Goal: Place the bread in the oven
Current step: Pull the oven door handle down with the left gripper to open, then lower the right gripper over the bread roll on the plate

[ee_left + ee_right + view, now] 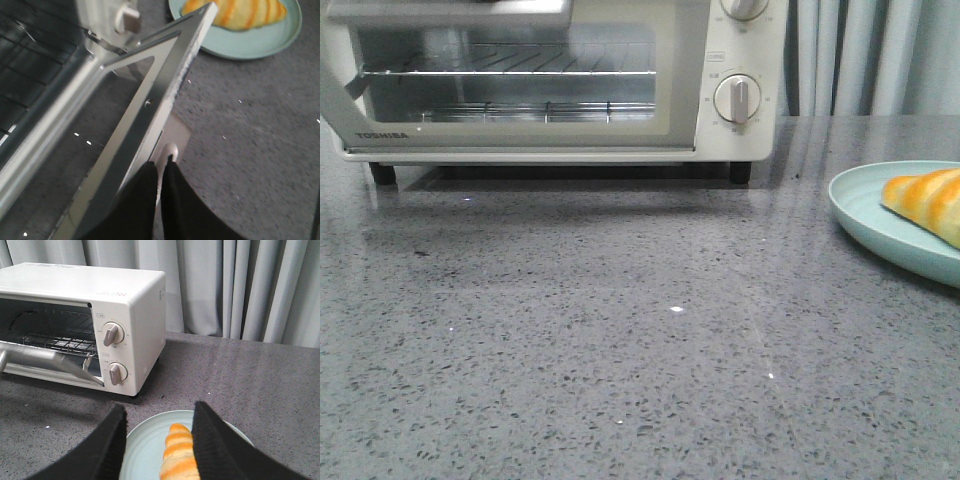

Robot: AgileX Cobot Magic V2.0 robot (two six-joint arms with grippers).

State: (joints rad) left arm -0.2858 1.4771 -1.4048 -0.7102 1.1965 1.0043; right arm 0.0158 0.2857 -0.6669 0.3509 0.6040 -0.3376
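Observation:
My right gripper is going to close across the thick middle of the bread (952, 212) (179, 463) on the light blue plate, and it will leave the bread's narrow end free.
The white Toshiba oven (740, 60) stands at the back of the table, and its glass door (680, 80) hangs partly open, showing the wire rack (510, 70). In the left wrist view my left gripper (162, 167) is shut on the pale handle (171, 150) at the edge of the tilted door (145, 100). The striped golden bread (930, 200) lies on a light blue plate (870, 215) at the right. My right gripper (159, 415) is open above the plate (145, 450), with the bread (176, 455) still well beyond its fingers. Neither gripper shows in the front view.
Two round knobs (112, 334) sit on the oven's right side. Grey curtains (240, 285) hang behind the speckled grey table (620, 330). The plate is right of the oven, near the table's right edge.

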